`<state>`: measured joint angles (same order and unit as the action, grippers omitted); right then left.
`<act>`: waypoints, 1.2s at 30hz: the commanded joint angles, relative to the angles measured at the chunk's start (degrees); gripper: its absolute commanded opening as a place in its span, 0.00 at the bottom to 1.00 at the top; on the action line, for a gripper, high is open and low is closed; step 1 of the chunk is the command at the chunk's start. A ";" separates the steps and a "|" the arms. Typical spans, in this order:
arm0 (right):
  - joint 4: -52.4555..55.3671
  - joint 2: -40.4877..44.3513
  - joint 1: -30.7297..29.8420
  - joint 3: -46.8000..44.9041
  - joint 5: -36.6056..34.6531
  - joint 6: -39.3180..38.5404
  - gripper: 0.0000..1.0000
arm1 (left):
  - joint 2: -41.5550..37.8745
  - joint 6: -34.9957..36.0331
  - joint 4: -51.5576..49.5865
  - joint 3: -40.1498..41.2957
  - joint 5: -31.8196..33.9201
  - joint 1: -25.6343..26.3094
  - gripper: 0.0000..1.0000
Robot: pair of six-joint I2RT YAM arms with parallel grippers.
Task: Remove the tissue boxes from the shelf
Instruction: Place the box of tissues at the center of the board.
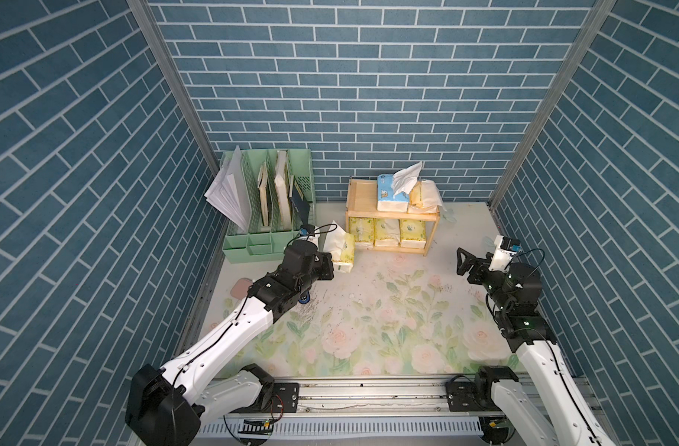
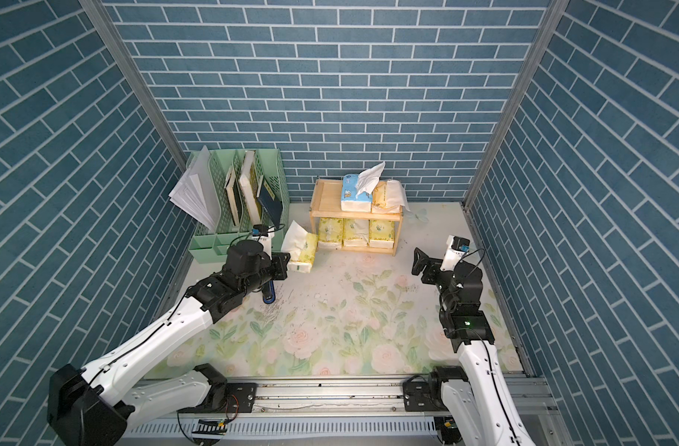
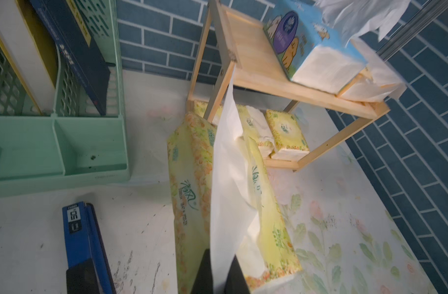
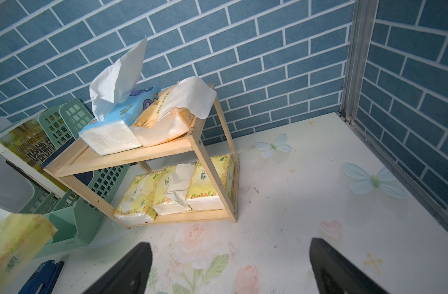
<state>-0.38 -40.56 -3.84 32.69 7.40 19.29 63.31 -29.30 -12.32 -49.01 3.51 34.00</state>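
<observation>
Next, I set the yellow-green tissue box down on the floral mat (image 1: 336, 280) (image 3: 184, 262) next to the blue stapler with my left gripper.
The wooden shelf (image 1: 392, 214) stands at the back wall. Its top board carries a blue-and-white tissue box (image 1: 391, 196) and an orange-yellow one (image 1: 420, 200), both with white tissue sticking out. Three yellow-green tissue boxes (image 1: 387, 232) lie side by side on the bottom board. Another yellow-green tissue box (image 3: 192, 193) is off the shelf, just left of it. My left gripper (image 3: 219, 277) is shut on the white tissue (image 3: 228, 183) that sticks out of this box. My right gripper (image 4: 231, 267) is open and empty over the mat, in front of the shelf and to its right.
A mint green file organizer (image 1: 260, 216) with papers and books stands at the back left, close to my left arm. A blue stapler (image 3: 81, 244) lies on the floral mat under my left wrist. Blue brick walls enclose three sides.
</observation>
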 commanded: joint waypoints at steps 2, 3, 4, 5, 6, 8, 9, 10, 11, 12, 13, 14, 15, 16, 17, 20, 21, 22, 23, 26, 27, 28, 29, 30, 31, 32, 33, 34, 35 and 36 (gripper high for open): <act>1.69 1.18 0.05 1.41 0.14 1.06 1.00 | -0.80 -2.27 4.79 4.19 0.96 0.72 0.00; 1.83 1.25 0.04 1.42 0.16 1.10 1.00 | -0.49 -2.59 5.73 5.32 0.99 0.74 0.00; 1.96 1.31 0.06 1.41 0.16 1.07 1.00 | -0.05 -2.90 6.71 6.43 1.21 0.74 0.00; 2.11 1.27 0.05 1.54 0.17 1.10 1.00 | 0.27 -3.24 7.60 7.24 1.41 0.75 0.00; 2.12 1.20 0.06 1.50 0.25 1.03 1.00 | 0.77 -3.39 8.62 7.93 1.63 0.73 0.00; 2.23 1.34 0.03 1.52 0.25 1.01 1.00 | 1.87 -3.57 10.16 9.19 1.91 0.72 0.00; 2.37 1.27 0.06 1.51 0.25 1.01 1.00 | 2.49 -3.54 10.71 9.55 2.02 0.76 0.00; 2.47 1.27 0.08 1.50 0.24 1.01 1.00 | 3.34 -3.45 11.48 10.04 2.03 0.79 0.00; 2.53 1.27 0.06 1.48 0.21 1.01 1.00 | 3.95 -3.40 11.83 10.31 2.03 0.73 0.00; 2.52 1.27 0.06 1.42 0.07 1.01 1.00 | 4.79 -3.32 12.35 10.61 2.03 0.72 0.00; 2.57 1.27 0.01 1.28 0.09 0.99 1.00 | 5.62 -3.39 12.81 10.84 2.21 0.72 0.00; 2.54 1.27 0.08 1.20 0.03 1.01 1.00 | 6.38 -3.51 13.12 11.04 2.48 0.73 0.00; 2.57 1.27 0.06 1.09 0.00 1.01 1.00 | 7.27 -3.62 13.72 11.54 2.77 0.72 0.00; 2.45 1.31 0.06 0.98 0.00 1.01 1.00 | 7.89 -3.87 14.19 11.96 3.11 0.73 0.00; 2.45 1.28 0.06 0.89 0.04 1.01 1.00 | 8.49 -3.94 14.56 12.32 3.28 0.73 0.00; 2.42 1.27 0.10 0.55 -0.06 1.01 1.00 | 10.45 -4.15 15.41 13.01 3.92 0.74 0.00; 2.48 1.27 0.06 0.46 -0.04 1.01 1.00 | 10.96 -4.27 15.84 13.30 4.12 0.78 0.00; 2.34 1.21 0.06 0.36 -0.09 1.01 1.00 | 11.48 -4.43 16.34 13.57 4.31 0.72 0.00; 2.39 1.25 0.10 0.28 -0.03 1.01 1.00 | 11.88 -4.41 16.80 13.90 4.44 0.72 0.00; 2.29 1.19 0.02 0.01 -0.07 0.93 1.00 | 13.81 -4.56 17.50 14.22 4.88 0.75 0.00; 2.25 1.18 0.06 0.01 -0.09 0.92 1.00 | 14.36 -4.59 17.37 14.11 5.05 0.78 0.00; 2.29 1.21 0.06 -0.08 -0.07 0.92 1.00 | 15.02 -4.60 17.20 13.98 5.19 0.72 0.00; 2.27 1.10 0.06 -0.13 -0.06 0.93 1.00 | 15.46 -4.57 17.09 13.98 5.44 0.73 0.00; 2.14 1.11 0.06 -0.25 -0.09 0.90 1.00 | 15.82 -4.59 17.02 14.03 5.75 0.76 0.00; 2.18 1.14 0.06 -0.33 -0.09 0.92 1.00 | 16.13 -4.59 16.89 14.04 6.05 0.79 0.00; 2.13 1.13 0.05 -0.34 0.04 1.00 1.00 | 16.31 -4.50 16.81 14.19 6.31 0.74 0.00; 2.06 1.22 0.03 -0.43 -0.09 1.01 1.00 | 16.48 -4.38 16.59 14.12 6.52 0.77 0.02; 1.98 1.26 0.04 -0.51 -0.08 1.01 1.00 | 16.67 -4.37 16.37 14.07 6.69 0.77 0.06; 1.86 1.46 0.06 -0.58 -0.18 1.01 1.00 | 16.72 -4.24 16.07 14.05 7.02 0.75 0.10; 1.77 1.57 0.06 -0.69 -0.31 1.01 1.00 | 16.68 -4.23 15.76 14.03 7.50 0.75 0.17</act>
<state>1.72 -39.86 -3.84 32.71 7.33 19.29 79.53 -33.54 3.79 -35.20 8.91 34.44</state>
